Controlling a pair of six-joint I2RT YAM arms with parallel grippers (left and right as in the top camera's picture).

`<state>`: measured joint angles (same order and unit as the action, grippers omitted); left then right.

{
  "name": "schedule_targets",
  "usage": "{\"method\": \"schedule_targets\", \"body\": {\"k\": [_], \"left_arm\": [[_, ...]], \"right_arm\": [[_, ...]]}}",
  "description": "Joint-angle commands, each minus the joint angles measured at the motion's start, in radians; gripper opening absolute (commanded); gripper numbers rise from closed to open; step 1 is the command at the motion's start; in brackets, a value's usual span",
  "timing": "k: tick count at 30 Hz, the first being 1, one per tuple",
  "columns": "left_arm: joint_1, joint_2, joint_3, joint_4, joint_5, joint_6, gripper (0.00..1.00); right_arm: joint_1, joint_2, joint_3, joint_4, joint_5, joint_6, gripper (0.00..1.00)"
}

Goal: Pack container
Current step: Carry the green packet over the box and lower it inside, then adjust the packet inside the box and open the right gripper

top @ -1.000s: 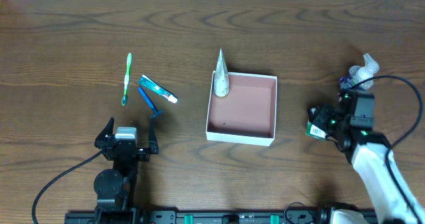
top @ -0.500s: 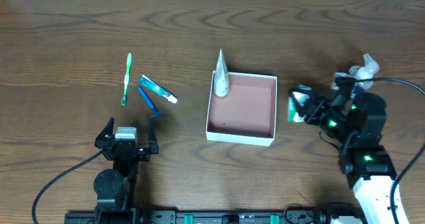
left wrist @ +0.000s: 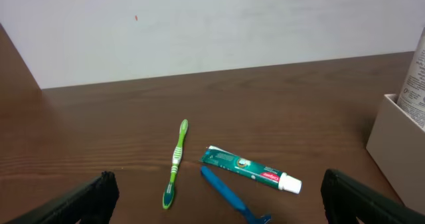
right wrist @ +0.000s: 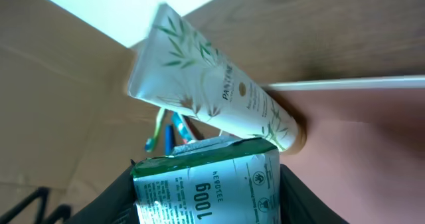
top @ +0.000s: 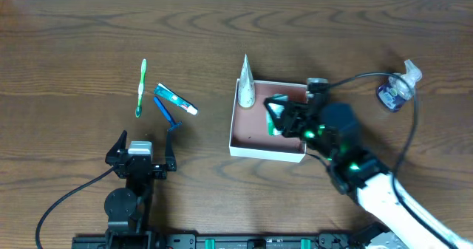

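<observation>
The robot's right gripper should release the packet on the pink bottom of the box, in front of the white tube (top: 242,125).
The container (top: 295,144) is a shallow square box with white walls and a pink-brown inside, at the table's middle; its pink floor shows in the right wrist view (right wrist: 358,137). A white tube (top: 246,83) leans in its far left corner, also in the right wrist view (right wrist: 212,91). My right gripper (top: 279,117) is shut on a green and white packet (right wrist: 209,184) and holds it over the box's inside. My left gripper (top: 140,144) is open and empty near the front edge, in front of a green toothbrush (left wrist: 175,163), a toothpaste tube (left wrist: 249,169) and a blue razor (left wrist: 229,196).
A small clear bottle with a white pump (top: 397,87) lies at the far right. The toothbrush (top: 140,88), toothpaste (top: 176,99) and razor (top: 166,111) lie together left of the box. A white wall runs along the table's far edge (left wrist: 212,24).
My right arm has swung left from the table's right side, carrying the green packet to a spot over the box. The left arm and the loose toiletries have not moved.
</observation>
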<state>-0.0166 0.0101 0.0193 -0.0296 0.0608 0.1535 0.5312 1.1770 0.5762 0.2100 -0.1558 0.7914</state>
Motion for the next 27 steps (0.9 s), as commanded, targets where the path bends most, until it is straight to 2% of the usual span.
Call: {"method": "schedule_targets", "body": {"k": [1, 11, 27], "left_arm": [[0.005, -0.005, -0.015, -0.037, 0.003, -0.006, 0.98], [0.005, -0.005, -0.015, -0.037, 0.003, -0.006, 0.98], [0.005, -0.005, -0.015, -0.037, 0.003, -0.006, 0.98]], "right_arm": [[0.063, 0.103, 0.019, 0.066, 0.169, 0.072, 0.33], [0.105, 0.330, 0.019, 0.201, 0.206, 0.148, 0.33], [0.164, 0.394, 0.019, 0.198, 0.263, 0.315, 0.33]]}}
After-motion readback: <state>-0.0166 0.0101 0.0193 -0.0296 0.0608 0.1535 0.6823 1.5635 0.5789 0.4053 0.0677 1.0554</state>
